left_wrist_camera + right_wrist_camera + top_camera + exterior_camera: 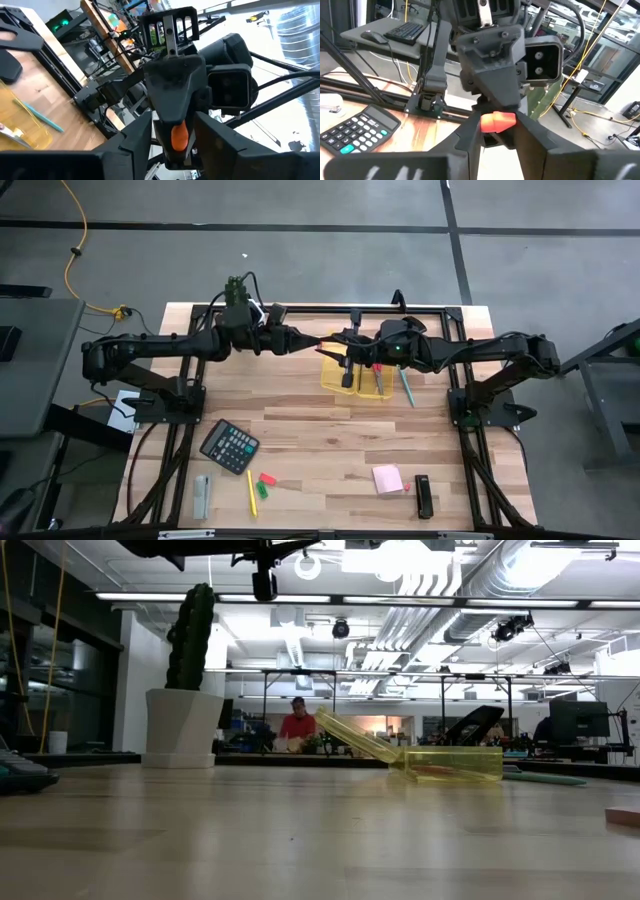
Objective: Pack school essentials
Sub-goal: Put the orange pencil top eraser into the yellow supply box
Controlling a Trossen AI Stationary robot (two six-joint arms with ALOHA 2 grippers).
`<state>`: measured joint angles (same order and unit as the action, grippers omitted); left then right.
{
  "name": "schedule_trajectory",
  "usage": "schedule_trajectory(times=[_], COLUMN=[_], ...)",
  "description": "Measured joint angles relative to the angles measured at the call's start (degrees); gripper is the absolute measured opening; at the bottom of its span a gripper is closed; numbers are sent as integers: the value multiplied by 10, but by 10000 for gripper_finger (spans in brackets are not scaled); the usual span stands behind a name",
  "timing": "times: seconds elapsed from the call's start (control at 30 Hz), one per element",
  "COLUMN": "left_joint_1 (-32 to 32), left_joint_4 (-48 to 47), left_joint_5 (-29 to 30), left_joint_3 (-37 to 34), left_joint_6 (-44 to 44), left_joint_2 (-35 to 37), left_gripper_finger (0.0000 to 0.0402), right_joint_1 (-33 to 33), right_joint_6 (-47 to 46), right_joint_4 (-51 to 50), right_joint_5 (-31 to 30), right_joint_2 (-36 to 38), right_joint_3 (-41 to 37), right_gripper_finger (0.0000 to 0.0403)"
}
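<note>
Next, I let go of the orange-red piece with my right gripper inside the near end of the clear yellow case [362, 388], beside the red-handled scissors. The piece is now high over the table's far middle.
High over the table's far middle my two grippers meet tip to tip, both level. A small orange-red piece [497, 121] sits between them. My right gripper [497, 131] comes from the table's right and is shut on it. My left gripper [175, 129] comes from the left and is open, its fingers [142, 132] standing to either side of the piece [179, 136] with a gap. Below them a clear yellow case [358, 372] lies open on the table with red-handled scissors [378, 370] inside. A teal pen [407, 387] lies beside it. My right gripper pinches the orange-red piece between its two fingers, which meet the piece's two ends [485, 121]. The fingers come level from the table's right side. The piece lies across the gap, lifted well clear of the table and the case.
Near the front edge lie a dark calculator [229, 446], a grey bar [202, 495], a yellow pencil [251, 491], a green piece [262, 490], a red piece [267, 478], a pink sticky-note pad [388, 478] and a small dark object [424, 496]. The case's lid [355, 737] tilts up.
</note>
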<state>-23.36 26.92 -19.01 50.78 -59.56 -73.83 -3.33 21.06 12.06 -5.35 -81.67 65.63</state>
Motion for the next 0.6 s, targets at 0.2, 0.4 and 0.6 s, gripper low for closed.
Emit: schedule_trajectory(times=[0.2, 0.4, 0.6], left_joint_1=[-50, -108, -119], left_joint_4=[4, 3, -29], left_joint_5=[-25, -40, -24], left_joint_3=[0, 0, 0], left_joint_6=[8, 68, 290], left_joint_2=[27, 81, 172], left_gripper_finger=[141, 141, 141], right_joint_1=[-1, -20, -57], right_joint_6=[9, 3, -49], right_joint_4=[-34, -137, -248], right_joint_5=[-11, -37, -38], right_joint_2=[14, 66, 131], right_joint_3=[0, 0, 0], right_gripper_finger=[91, 92, 92])
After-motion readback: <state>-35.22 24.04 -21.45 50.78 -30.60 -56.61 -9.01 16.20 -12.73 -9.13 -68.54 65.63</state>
